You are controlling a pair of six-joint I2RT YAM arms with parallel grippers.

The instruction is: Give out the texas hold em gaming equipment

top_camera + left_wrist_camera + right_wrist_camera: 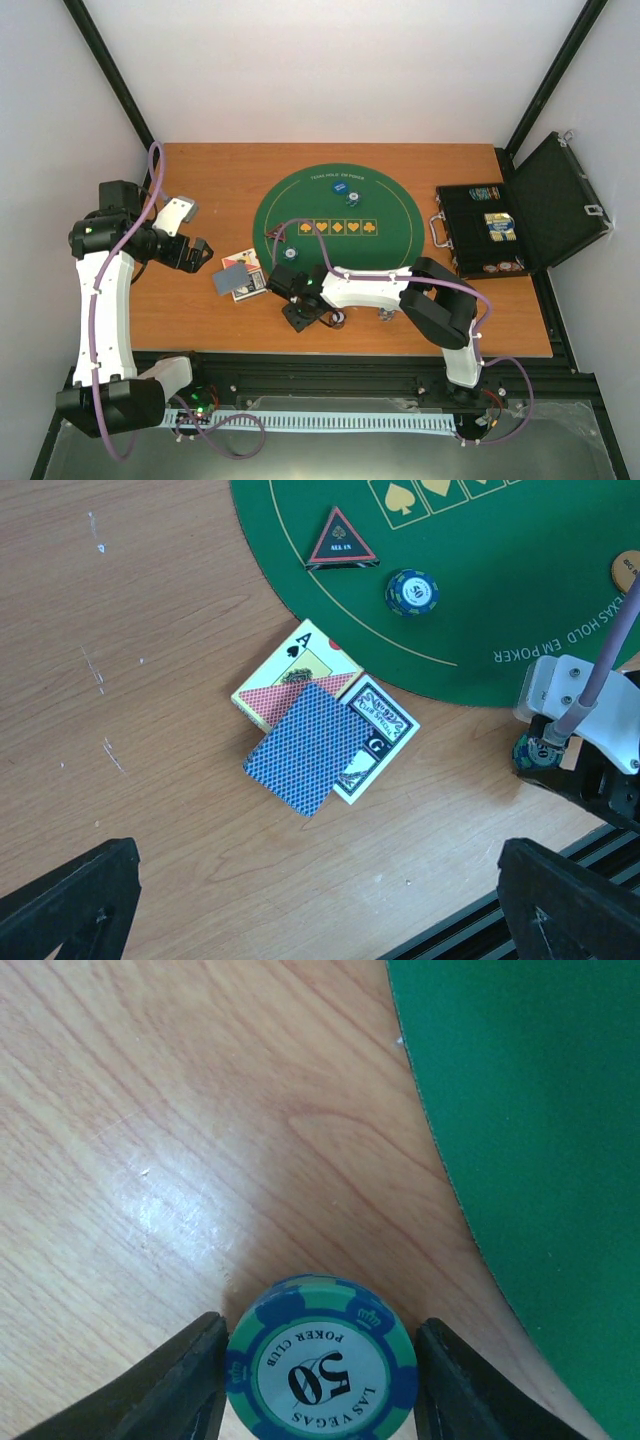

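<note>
Next, my right gripper lets go of the green-and-blue poker chip [303,317] [320,1365] on the green mat beside the orange chip.
My right gripper [320,1365] is shut on a green-and-blue "50" poker chip [322,1372], low over the wood just off the green mat's [540,1110] near edge; it also shows in the top view [305,312]. My left gripper [318,865] is open and empty above the table, near a blue-backed deck [308,748] that lies on a card box with an ace [290,665] and on a second card [385,730] box. On the mat are a red-black triangular marker [340,542], another "50" chip [412,591], a blue disc [336,185] and an orange disc [628,570].
A black hinged case [540,200] stands open at the table's right edge with chips and cards inside. The card pile [238,275] lies left of the mat [390,200]. The black rail [340,365] runs along the near edge.
</note>
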